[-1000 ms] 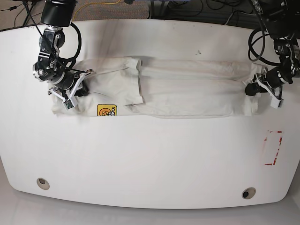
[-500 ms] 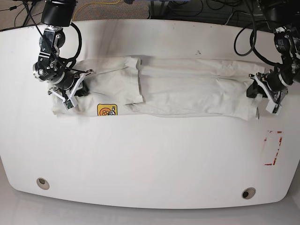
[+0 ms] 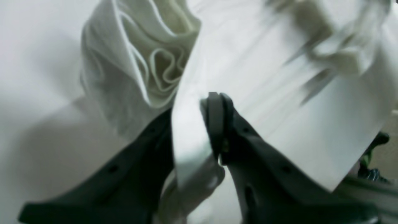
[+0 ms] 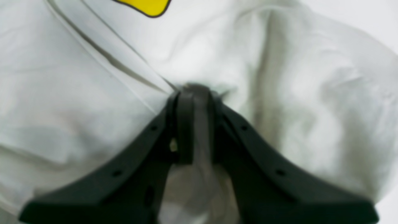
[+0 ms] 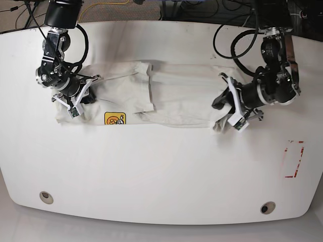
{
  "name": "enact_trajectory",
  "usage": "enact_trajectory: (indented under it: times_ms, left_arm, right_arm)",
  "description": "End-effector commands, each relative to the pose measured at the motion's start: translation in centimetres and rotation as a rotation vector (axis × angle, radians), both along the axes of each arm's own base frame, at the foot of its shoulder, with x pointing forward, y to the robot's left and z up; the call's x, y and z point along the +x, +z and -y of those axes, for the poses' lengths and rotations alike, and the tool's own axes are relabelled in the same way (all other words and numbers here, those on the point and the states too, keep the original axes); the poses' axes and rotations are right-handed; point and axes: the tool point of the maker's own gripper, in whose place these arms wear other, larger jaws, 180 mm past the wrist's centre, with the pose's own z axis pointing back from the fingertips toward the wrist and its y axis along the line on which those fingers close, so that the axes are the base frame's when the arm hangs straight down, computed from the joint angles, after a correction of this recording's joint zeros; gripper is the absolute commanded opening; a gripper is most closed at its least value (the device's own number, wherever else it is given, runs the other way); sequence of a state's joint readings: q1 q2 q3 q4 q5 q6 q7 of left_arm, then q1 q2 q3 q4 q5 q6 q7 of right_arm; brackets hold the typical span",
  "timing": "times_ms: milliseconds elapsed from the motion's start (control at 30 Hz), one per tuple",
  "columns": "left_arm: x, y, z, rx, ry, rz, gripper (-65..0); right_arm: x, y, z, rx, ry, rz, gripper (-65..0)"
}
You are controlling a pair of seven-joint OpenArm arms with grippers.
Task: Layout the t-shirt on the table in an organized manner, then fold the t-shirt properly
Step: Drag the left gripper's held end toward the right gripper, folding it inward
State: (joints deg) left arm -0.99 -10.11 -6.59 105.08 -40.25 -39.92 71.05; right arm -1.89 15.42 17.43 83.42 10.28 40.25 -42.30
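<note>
I need to use my left gripper to lay the shirt's lifted end on the piece of the shirt (image 5: pixel 174 114) next to the folded flap near the logo.
The white t-shirt (image 5: pixel 176 96) lies as a long folded band across the far half of the table (image 5: pixel 161 171), with its small orange-yellow logo (image 5: pixel 115 119) facing up. My left gripper (image 5: pixel 228 107) is shut on the shirt's right end, which is lifted and doubled back over the band. In the left wrist view the left gripper (image 3: pixel 192 118) pinches a white fold (image 3: pixel 248 77). My right gripper (image 5: pixel 75 101) is shut on the shirt's left end. In the right wrist view the right gripper (image 4: pixel 192 93) clamps cloth below the yellow logo (image 4: pixel 146 6).
A red tape rectangle (image 5: pixel 294 159) marks the table at the right. Two grommet holes (image 5: pixel 46 196) (image 5: pixel 267 207) sit near the front edge. Cables (image 5: pixel 242 35) hang over the far edge behind the arms.
My left gripper has carried the shirt's right end leftward, from the table's right side toward the middle, shortening the band. My right gripper has stayed put on the left end.
</note>
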Motion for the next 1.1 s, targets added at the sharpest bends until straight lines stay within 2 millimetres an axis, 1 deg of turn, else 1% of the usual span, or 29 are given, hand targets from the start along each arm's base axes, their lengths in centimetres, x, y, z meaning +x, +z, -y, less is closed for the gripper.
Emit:
enact_trajectory:
  times_ms: [0,100,167,267,433,533,667,800,867,933,1067]
  left_arm:
    - [0.9,1.6,1.8,-0.047,-0.024,0.054,-57.6]
    - [0.8,1.3,3.4,-0.048,-0.044,0.050,-57.5]
    - [0.9,1.5,4.8,-0.050,-0.063,0.057,-57.5]
    - [1.2,1.5,6.0,-0.043,-0.075,0.060,-57.5]
    - [1.3,0.3,6.8,-0.044,-0.068,0.021,-57.5]
    - [1.3,-0.1,7.2,-0.054,-0.069,0.005,-57.5]
    - [2.0,0.6,7.8,-0.073,-0.071,0.019,-57.5]
    - [2.2,0.8,8.0,-0.077,-0.073,0.025,-56.8]
    - [2.1,0.9,8.3,-0.077,-0.081,0.025,-53.7]
    - [1.9,0.9,9.1,-0.081,-0.100,0.026,-50.6]
    - [1.4,1.4,11.2,-0.114,-0.138,0.027,-43.2]
  right_arm:
    - [0.3,0.2,0.2,-0.019,-0.003,0.000,-57.5]
    - [0.4,0.2,-0.1,-0.013,-0.003,0.002,-57.5]
    - [0.4,0.2,-0.1,-0.012,-0.002,0.003,-57.5]
    - [0.4,0.2,-0.1,-0.012,-0.002,0.003,-57.5]
    - [0.4,0.2,-0.2,-0.009,-0.003,0.004,-57.5]
    - [0.4,0.2,-0.2,-0.009,-0.003,0.004,-57.5]
    - [0.3,0.2,-0.2,-0.009,-0.003,0.002,-57.5]
    - [0.3,0.2,-0.2,-0.009,-0.003,0.002,-57.5]
    - [0.3,0.2,-0.2,-0.009,-0.003,0.002,-57.5]
    - [0.3,0.2,-0.2,-0.009,-0.002,0.004,-57.5]
    - [0.4,0.3,-0.2,-0.010,-0.002,0.005,-57.5]
